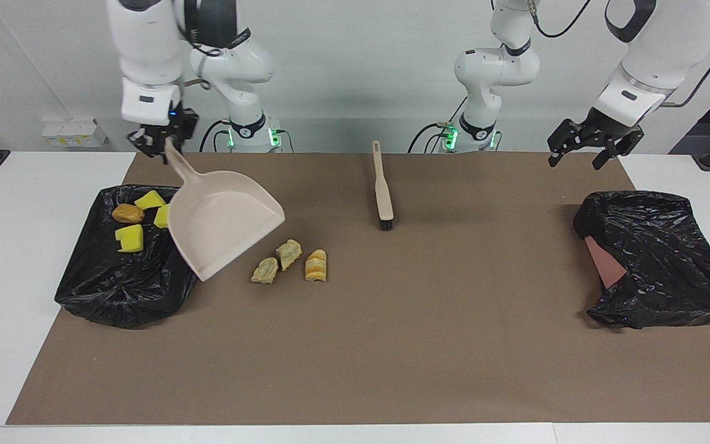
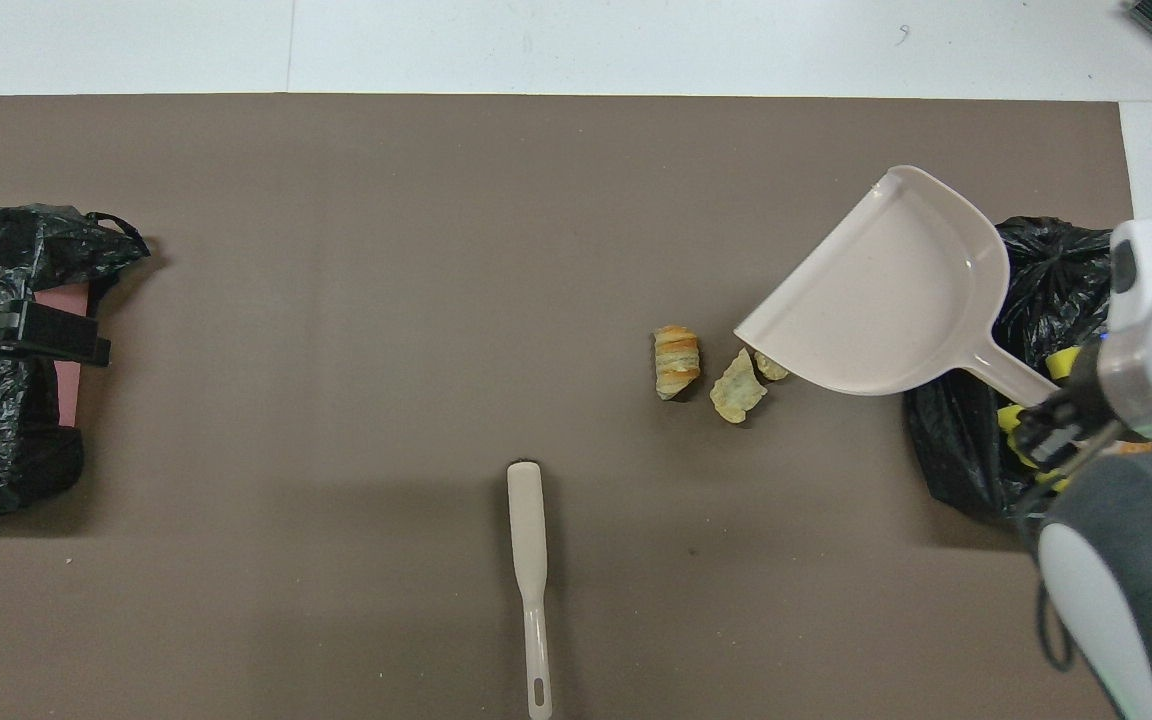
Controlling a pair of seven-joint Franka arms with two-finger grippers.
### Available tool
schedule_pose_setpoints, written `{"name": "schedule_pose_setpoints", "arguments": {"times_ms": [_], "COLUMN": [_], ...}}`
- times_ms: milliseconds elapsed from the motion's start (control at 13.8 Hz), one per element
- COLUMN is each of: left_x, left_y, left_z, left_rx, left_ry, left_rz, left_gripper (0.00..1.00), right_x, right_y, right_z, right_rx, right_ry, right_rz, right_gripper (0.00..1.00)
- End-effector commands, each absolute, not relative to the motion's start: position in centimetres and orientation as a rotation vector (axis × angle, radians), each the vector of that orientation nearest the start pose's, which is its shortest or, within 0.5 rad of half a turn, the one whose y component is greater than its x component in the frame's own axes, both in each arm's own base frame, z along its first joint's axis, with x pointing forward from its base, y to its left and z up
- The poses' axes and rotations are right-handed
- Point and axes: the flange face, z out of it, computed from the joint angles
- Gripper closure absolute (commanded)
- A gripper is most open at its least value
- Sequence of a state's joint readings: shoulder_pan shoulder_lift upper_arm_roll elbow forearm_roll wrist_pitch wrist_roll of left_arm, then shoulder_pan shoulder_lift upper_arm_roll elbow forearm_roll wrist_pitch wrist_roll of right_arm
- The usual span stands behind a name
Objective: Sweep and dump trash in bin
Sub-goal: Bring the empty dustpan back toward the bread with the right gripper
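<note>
I need to let go of the beige dustpan with my right gripper on the bare brown mat straight (image 2: 524, 240) beyond the beige brush.
My right gripper (image 1: 161, 143) is shut on the handle of the beige dustpan (image 1: 222, 225), which hangs tilted over the edge of a black bag (image 1: 121, 283) at the right arm's end. Three yellow chunks (image 1: 130, 238) and a brown lump (image 1: 127, 213) lie on that bag. Three bread-like pieces (image 1: 288, 253) lie on the brown mat beside the pan's lip; they also show in the overhead view (image 2: 677, 361). My left gripper (image 1: 586, 151) is open and empty, over the other bag.
A beige brush (image 1: 383, 191) lies on the mat's middle, nearer to the robots than the bread pieces. A second black bag over a pink bin (image 1: 657, 259) lies at the left arm's end. The mat (image 1: 392, 345) sits on a white table.
</note>
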State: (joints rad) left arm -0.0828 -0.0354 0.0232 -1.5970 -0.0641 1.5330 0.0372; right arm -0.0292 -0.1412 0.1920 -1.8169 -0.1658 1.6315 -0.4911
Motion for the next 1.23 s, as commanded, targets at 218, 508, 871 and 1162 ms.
{"name": "schedule_pose_setpoints", "arguments": {"times_ms": [218,508,871,1162], "left_x": [53.2,53.4,53.4,53.4], "left_y": [-3.2,-3.5,-3.5,-3.4], "left_z": [62.6,62.8,62.8,62.8], "left_rx": [-3.173,-3.172,-3.172,-3.173], "left_ry": [0.19,0.199,0.199,0.197], "left_rz": [0.085,0.068,0.068,0.068], "left_gripper": [0.0,0.0,0.0,0.0], "right_x": [53.6,55.9,58.7,59.2], "right_y": [21.1,30.5,38.9,42.3], "right_z": [52.1,46.3,43.4,37.9], "right_rx": [-3.176,-3.124,-3.033,-2.987], "right_ry": [-0.259,-0.087,-0.007,0.025], "right_rz": [-0.05,-0.108,-0.19,-0.208], "right_gripper": [1.0,1.0,1.0,0.91]}}
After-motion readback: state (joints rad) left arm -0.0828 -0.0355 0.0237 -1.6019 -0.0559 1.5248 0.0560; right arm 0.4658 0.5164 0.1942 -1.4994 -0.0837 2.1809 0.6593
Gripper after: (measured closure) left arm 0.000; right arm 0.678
